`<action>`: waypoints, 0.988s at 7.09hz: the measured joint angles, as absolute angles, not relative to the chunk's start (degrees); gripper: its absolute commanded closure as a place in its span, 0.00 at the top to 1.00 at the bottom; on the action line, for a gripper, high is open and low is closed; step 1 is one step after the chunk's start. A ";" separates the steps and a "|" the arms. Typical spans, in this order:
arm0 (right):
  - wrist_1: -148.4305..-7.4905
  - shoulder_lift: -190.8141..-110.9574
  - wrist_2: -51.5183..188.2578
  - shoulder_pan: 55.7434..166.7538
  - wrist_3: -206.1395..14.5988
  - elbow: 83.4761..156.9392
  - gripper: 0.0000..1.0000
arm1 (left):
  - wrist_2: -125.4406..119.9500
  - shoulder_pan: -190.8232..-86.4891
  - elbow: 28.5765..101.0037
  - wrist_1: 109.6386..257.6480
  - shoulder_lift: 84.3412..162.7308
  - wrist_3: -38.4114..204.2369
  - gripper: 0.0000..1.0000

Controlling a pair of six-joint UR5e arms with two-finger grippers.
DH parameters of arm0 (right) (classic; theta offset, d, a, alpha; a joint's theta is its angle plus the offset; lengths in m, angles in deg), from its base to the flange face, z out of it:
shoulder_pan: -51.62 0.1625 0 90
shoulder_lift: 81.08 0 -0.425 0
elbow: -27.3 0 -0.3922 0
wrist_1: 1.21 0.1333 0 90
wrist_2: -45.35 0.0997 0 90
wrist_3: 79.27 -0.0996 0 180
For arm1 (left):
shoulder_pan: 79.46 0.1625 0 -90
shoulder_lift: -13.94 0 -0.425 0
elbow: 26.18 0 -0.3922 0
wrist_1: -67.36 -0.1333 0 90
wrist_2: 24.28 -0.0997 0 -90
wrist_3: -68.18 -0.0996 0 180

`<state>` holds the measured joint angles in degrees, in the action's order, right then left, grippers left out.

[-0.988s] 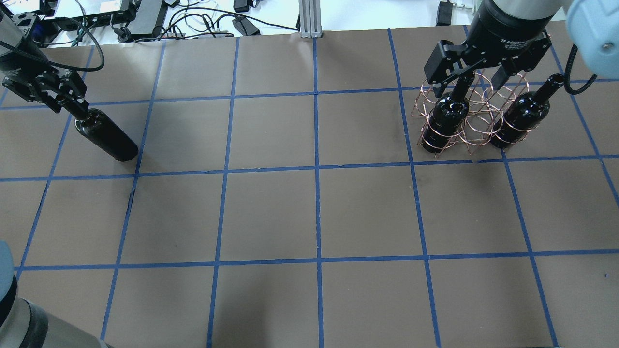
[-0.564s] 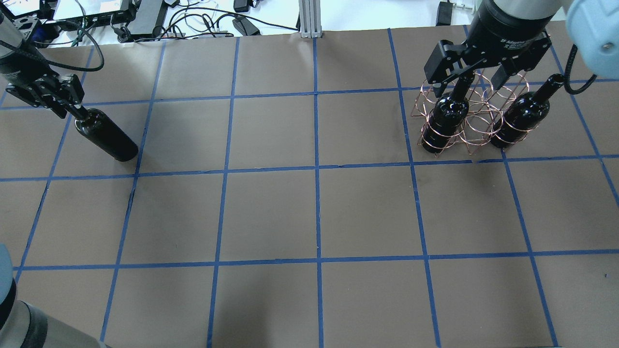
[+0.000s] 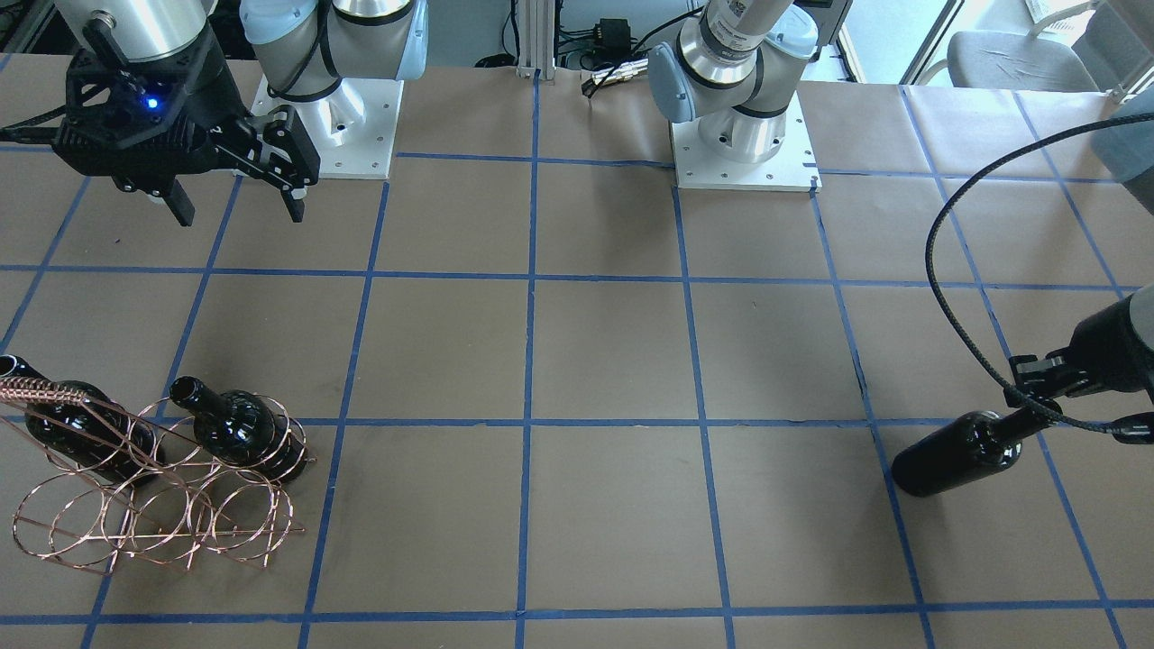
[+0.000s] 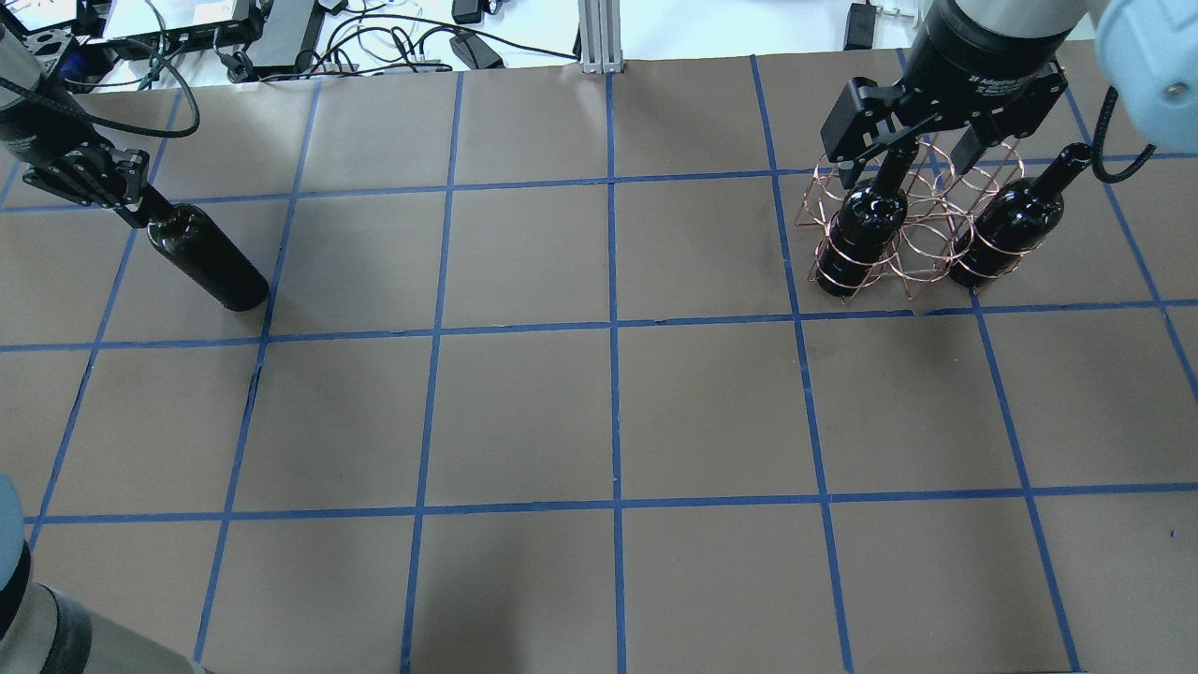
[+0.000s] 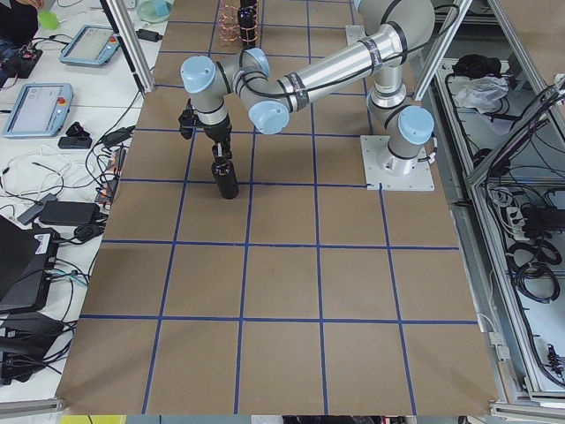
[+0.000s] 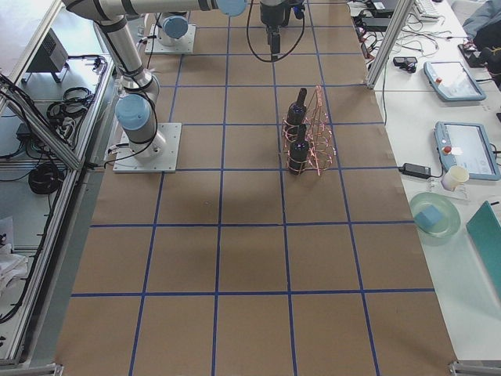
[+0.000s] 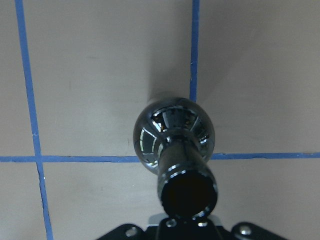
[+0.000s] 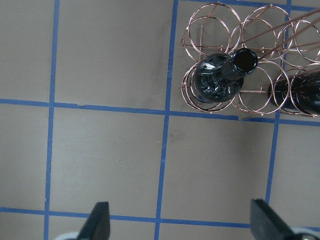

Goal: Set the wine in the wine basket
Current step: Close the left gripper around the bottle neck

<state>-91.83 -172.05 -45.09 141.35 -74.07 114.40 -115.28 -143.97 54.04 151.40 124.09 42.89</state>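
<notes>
The wine bottle's opening is in front of the left gripper's shut fingers, so the robot should open them and close around the wine bottle's neck (image 7: 182, 156) before lifting.
A glossy black wine bottle (image 4: 206, 262) stands on the brown table at the far left, at the right in the front view (image 3: 956, 451). My left gripper (image 4: 134, 198) is shut just beside its neck, holding nothing. The left wrist view looks straight down on the bottle (image 7: 172, 135); its mouth hides the fingers. The copper wire wine basket (image 4: 922, 248) stands at the far right and holds two more bottles (image 4: 866, 225) (image 4: 1015, 215). My right gripper (image 4: 913, 164) hangs open and empty high above the basket; its wrist view shows the basket (image 8: 260, 92) and a bottle (image 8: 220, 77).
Blue tape lines grid the brown paper tabletop (image 4: 608, 412). Cables and devices (image 4: 281, 37) lie past the far edge. The two arm bases (image 3: 744, 135) sit at the robot's side of the table.
My left gripper's fingers have closed without the bottle's neck between them and shifted slightly left. The right gripper and the basket have not moved.
</notes>
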 measured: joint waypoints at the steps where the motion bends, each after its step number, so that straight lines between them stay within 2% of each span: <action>1: -91.81 -172.05 -45.09 141.35 -74.08 114.40 0.99 | -115.32 -143.97 54.02 151.34 123.85 42.69 0.83; 2: -91.79 -172.05 -45.09 141.35 -74.08 114.40 0.99 | -115.32 -143.97 54.09 151.41 123.60 42.76 1.00; 7: -91.79 -172.04 -45.09 141.33 -74.08 114.40 0.99 | -114.65 -143.80 54.31 150.64 123.63 43.07 0.98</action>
